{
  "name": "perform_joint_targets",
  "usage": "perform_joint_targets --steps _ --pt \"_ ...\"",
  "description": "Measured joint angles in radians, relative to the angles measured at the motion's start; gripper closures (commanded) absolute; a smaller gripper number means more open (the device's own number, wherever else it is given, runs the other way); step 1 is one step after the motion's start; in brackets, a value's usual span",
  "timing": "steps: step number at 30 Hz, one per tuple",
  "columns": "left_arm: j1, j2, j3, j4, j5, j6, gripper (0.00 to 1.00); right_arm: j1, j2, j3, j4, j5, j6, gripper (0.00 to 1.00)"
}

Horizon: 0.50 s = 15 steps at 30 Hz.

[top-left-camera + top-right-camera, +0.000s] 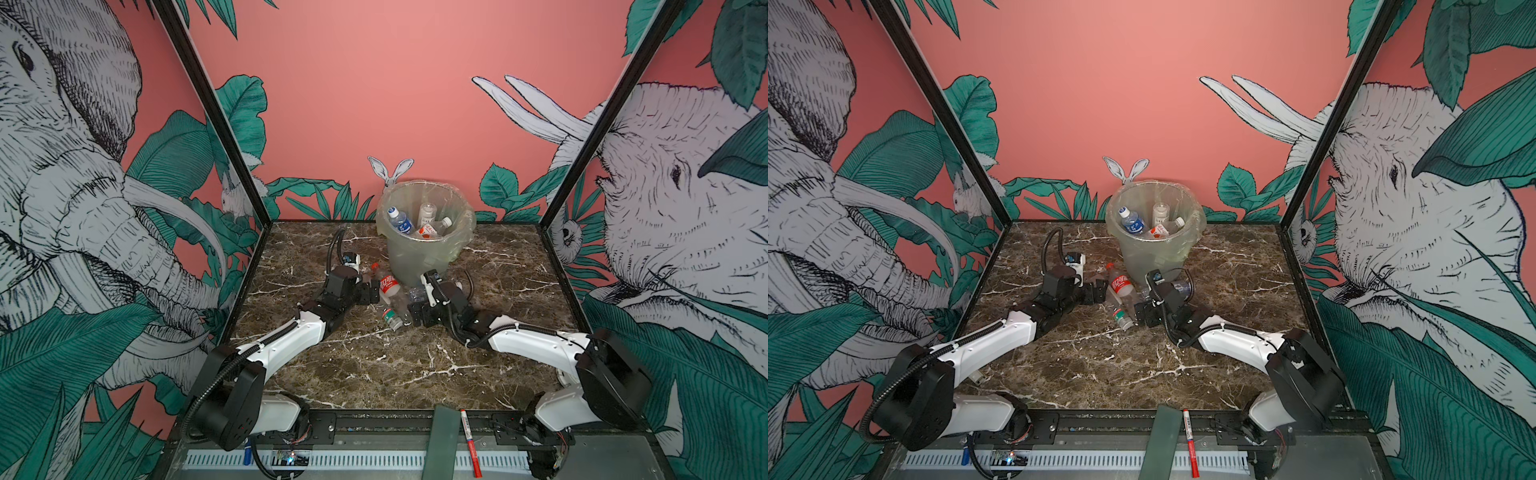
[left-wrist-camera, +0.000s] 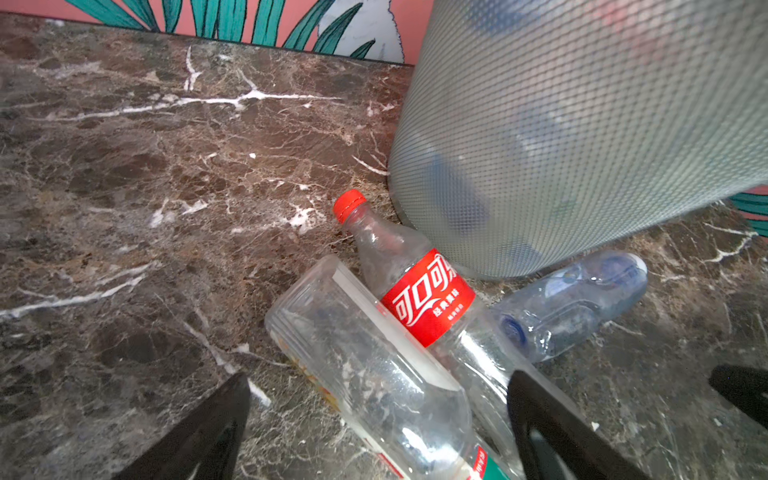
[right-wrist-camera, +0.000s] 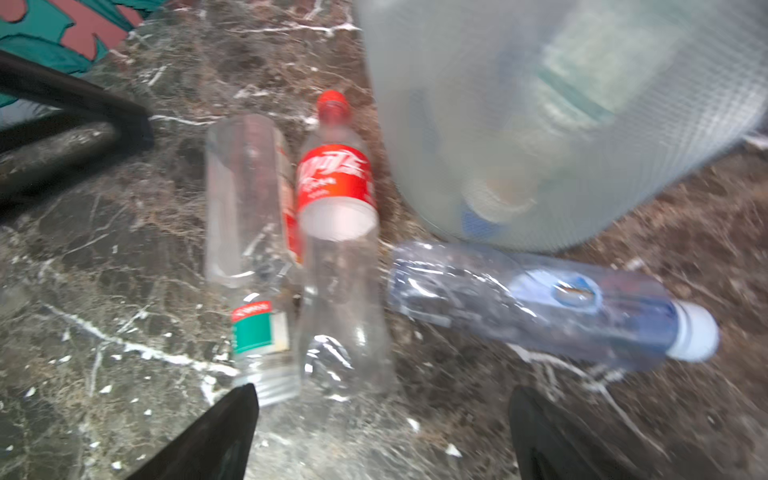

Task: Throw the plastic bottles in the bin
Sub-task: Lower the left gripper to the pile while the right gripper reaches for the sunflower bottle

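Observation:
I will next close my right gripper on the clear body of the green-labelled bottle (image 1: 383,298) (image 3: 244,236), between the bottle's green label and its base.
The bin (image 1: 415,255) stands at the back of the marble table with several plastic bottles (image 1: 401,220) inside. Three more lie in front of it: a red-labelled, red-capped one (image 1: 387,286) (image 2: 424,299), a clear green-labelled one (image 1: 392,318) (image 2: 365,361), and a bluish white-capped one (image 3: 540,299) against the bin's foot. My left gripper (image 2: 380,415) is open, and the green-labelled bottle lies between its fingers untouched. My right gripper (image 3: 386,415) is open over bare table, just short of the red-labelled bottle's base (image 3: 345,353). In both top views the grippers (image 1: 372,291) (image 1: 411,311) flank the pile.
A red-and-white marker pen (image 1: 471,444) and a dark green strip (image 1: 442,440) lie on the front rail. Printed walls with black corner posts (image 1: 257,208) close in the table on three sides. The bin's wall (image 2: 582,124) rises right beside the bottles.

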State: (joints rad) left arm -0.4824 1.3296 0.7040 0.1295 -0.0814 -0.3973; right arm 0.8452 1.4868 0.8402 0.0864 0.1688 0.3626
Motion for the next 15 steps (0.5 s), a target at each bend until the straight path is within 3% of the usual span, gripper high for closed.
perform_joint_targets --steps 15 --pt "0.235 0.031 -0.133 0.140 0.143 -0.165 0.04 0.115 0.253 0.394 -0.205 0.079 -0.068 0.11"
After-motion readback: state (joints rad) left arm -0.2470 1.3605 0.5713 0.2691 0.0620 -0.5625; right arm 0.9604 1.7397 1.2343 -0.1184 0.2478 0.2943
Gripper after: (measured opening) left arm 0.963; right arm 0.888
